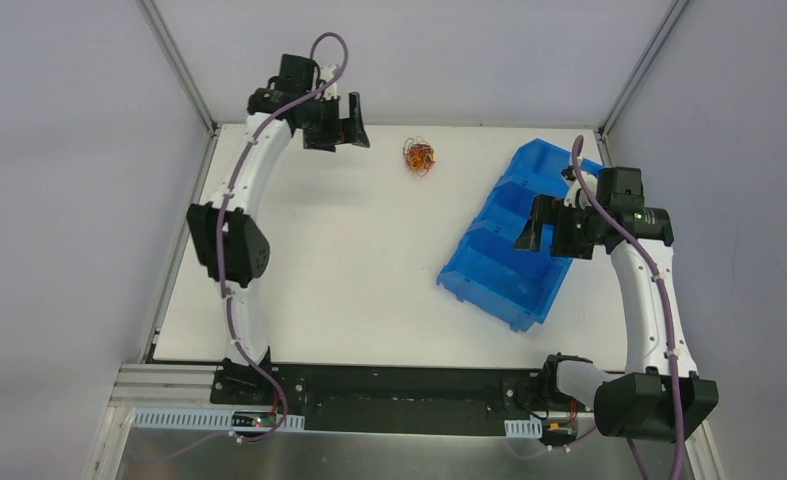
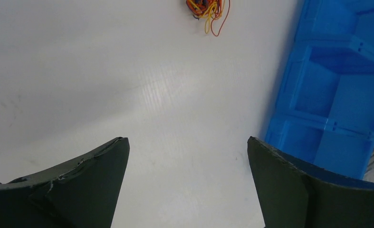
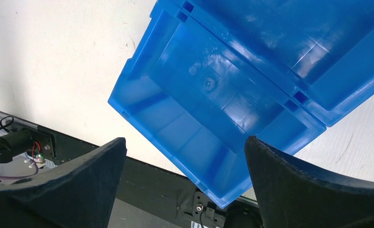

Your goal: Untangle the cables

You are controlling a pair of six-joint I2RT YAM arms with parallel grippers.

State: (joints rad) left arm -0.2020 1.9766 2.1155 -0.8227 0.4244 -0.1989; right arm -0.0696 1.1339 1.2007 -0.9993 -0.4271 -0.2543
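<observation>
My left gripper will go to the tangled cables next and close on the clump's side [image 1: 411, 156] [image 2: 193, 6] facing away from the blue bin.
The cables [image 1: 418, 157] are a small tangled clump of thin orange, red, yellow and dark wires lying on the white table near its far edge. The clump also shows at the top of the left wrist view [image 2: 205, 8]. My left gripper [image 1: 351, 130] is open and empty, hanging left of the clump and apart from it; in its wrist view [image 2: 188, 161] the jaws stand wide over bare table. My right gripper [image 1: 536, 228] is open and empty above the blue bin, its jaws wide in the wrist view [image 3: 185, 164].
A blue bin [image 1: 509, 235] with several compartments lies tilted on the right half of the table; it shows in the left wrist view [image 2: 337, 80] and the right wrist view [image 3: 232, 80]. A black base strip [image 1: 389, 395] runs along the near edge. Grey walls enclose the table.
</observation>
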